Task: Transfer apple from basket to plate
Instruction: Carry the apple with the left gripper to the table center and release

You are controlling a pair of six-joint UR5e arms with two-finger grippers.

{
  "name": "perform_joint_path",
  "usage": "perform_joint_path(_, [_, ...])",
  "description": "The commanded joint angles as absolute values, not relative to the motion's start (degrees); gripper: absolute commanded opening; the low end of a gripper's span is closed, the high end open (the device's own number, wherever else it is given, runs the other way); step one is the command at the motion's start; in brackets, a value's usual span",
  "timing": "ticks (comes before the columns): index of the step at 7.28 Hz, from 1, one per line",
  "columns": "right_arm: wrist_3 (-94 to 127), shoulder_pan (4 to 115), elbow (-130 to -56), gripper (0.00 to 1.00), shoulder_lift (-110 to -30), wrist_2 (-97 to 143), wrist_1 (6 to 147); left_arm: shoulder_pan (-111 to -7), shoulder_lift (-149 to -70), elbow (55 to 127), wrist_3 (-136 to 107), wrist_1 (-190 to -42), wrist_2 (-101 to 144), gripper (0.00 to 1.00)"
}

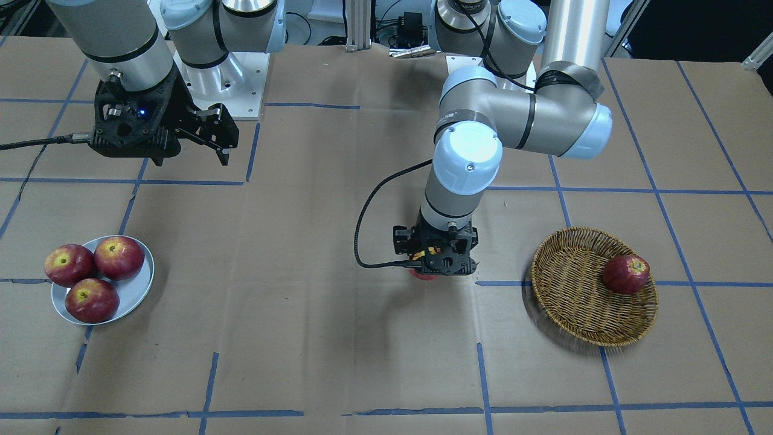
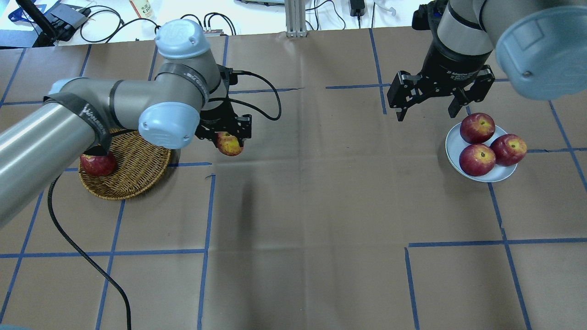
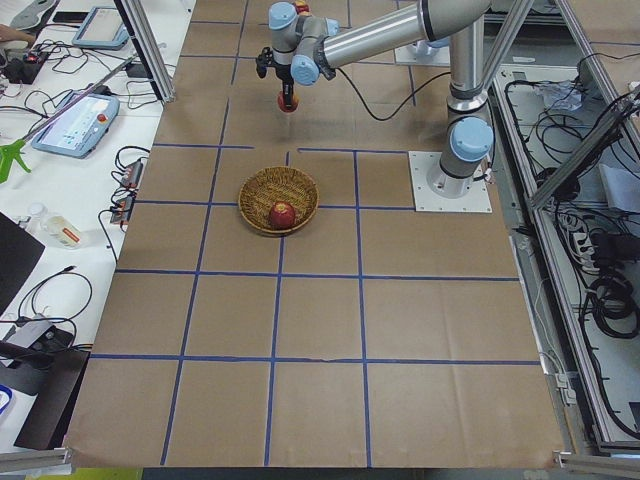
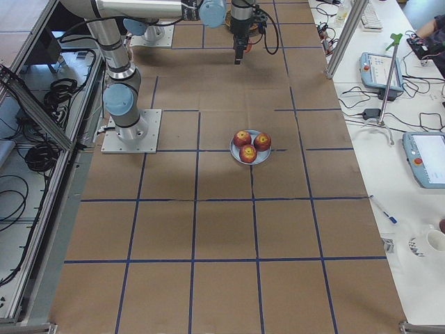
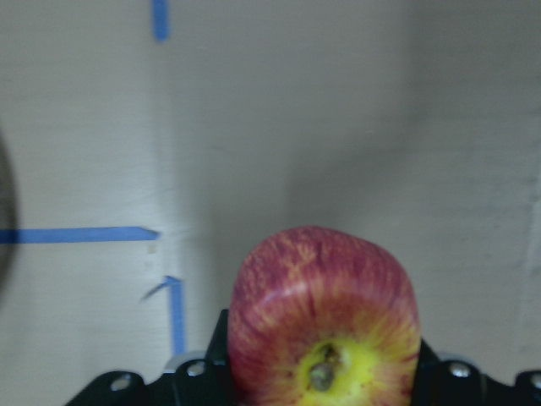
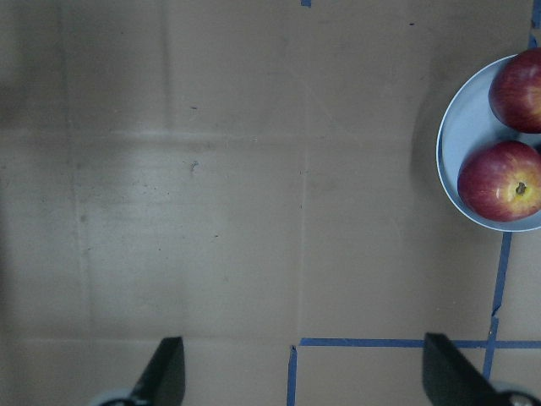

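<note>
The bare table (image 1: 354, 296) is between the pale blue plate and the wicker basket. My left gripper will let go of the apple, now held above the table, there.
My left gripper (image 2: 228, 137) is shut on the apple (image 2: 229, 144), pinkish-red with a yellow stem patch, and holds it above the table just right of the wicker basket (image 2: 133, 176). The apple fills the bottom of the left wrist view (image 5: 325, 317). In the front view only a red sliver of it (image 1: 423, 276) shows under the gripper (image 1: 436, 269). One dark red apple (image 2: 97, 163) lies in the basket (image 1: 574, 302). The pale blue plate (image 2: 454, 146) at the right holds three dark red apples. My right gripper (image 2: 431, 103) is open and empty, above the table left of the plate.
The table is covered in brown paper with a blue tape grid. A black cable (image 2: 82, 256) trails from the left arm across the front left. The plate's rim (image 6: 448, 161) shows at the right edge of the right wrist view. Monitors and cables lie beyond the table edges.
</note>
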State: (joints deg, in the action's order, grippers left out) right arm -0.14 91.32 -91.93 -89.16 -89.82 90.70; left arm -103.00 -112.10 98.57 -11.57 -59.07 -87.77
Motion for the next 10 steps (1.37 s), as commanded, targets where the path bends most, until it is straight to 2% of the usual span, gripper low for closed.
perform_joint_path(1, [-0.18, 91.32, -91.93, 1.00, -89.21, -89.82, 90.70, -108.25, -117.91, 93.72, -13.00, -57.30, -87.44, 0.64])
perform_joint_path(2, [-0.09, 91.32, -91.93, 1.00, -89.12, -89.82, 90.70, -110.28, -120.21, 90.12, -14.23, -58.44, -87.63, 0.64])
perform_joint_path(8, [-0.09, 91.32, -91.93, 1.00, -89.03, -89.82, 90.70, -111.44, -124.10, 88.15, -10.37, -58.01, -88.33, 0.67])
perform_joint_path(9, [-0.17, 91.32, -91.93, 1.00, -89.12, -89.82, 90.70, -111.45, -124.10, 88.24, -10.37, -58.18, -88.33, 0.70])
perform_joint_path(10, [-0.18, 91.32, -91.93, 1.00, -89.03, -89.82, 90.70, -111.45, -124.10, 88.42, -10.46, -58.36, -88.16, 0.80])
